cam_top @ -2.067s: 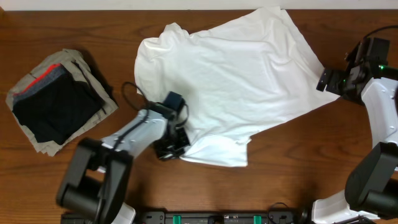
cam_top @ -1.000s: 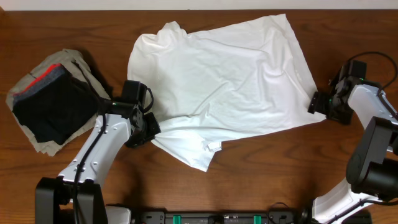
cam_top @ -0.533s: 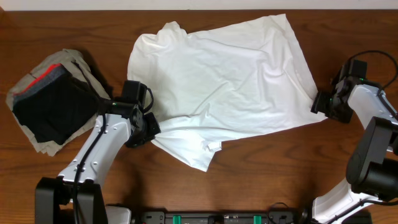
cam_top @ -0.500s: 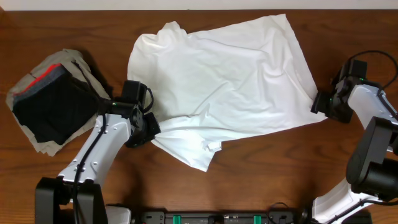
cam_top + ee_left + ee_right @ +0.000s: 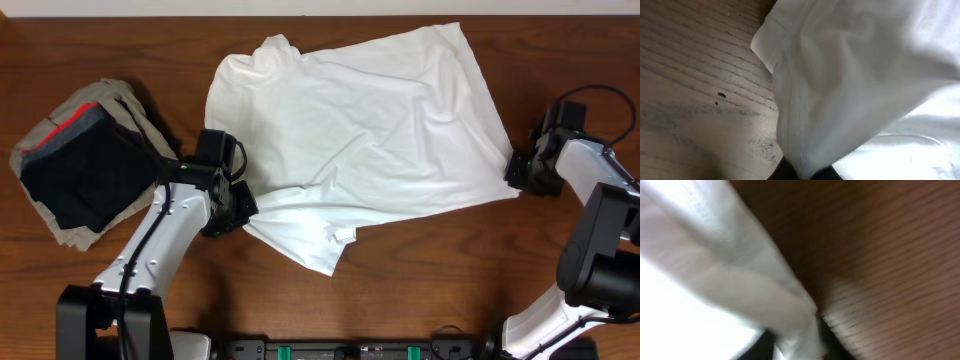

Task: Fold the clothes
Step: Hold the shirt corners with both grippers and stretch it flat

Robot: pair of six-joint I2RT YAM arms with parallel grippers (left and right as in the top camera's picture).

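Observation:
The shirt's lower corner sticks out beyond the left gripper's hold, so the left gripper needs to open and grab the fabric nearer that corner [image 5: 271, 236] before folding.
The clothes are one big white wrinkled T-shirt [image 5: 360, 130] spread across the middle of the wooden table, one lower corner folded over near the front. My left gripper [image 5: 243, 208] is shut on the shirt's left edge; in the left wrist view the white fabric [image 5: 840, 90] runs down between the dark fingertips [image 5: 785, 172]. My right gripper [image 5: 516, 172] sits at the shirt's right hem corner, and the right wrist view shows a bunched white fold [image 5: 775, 305] pinched between its dark fingers [image 5: 827, 335].
A stack of folded black, grey, red and khaki garments [image 5: 90, 165] lies at the left. Bare wood [image 5: 450, 270] runs along the front of the table. The table's back edge meets a pale wall.
The right gripper has closed on the shirt's right hem corner. The left arm and its hold have not moved in the last second.

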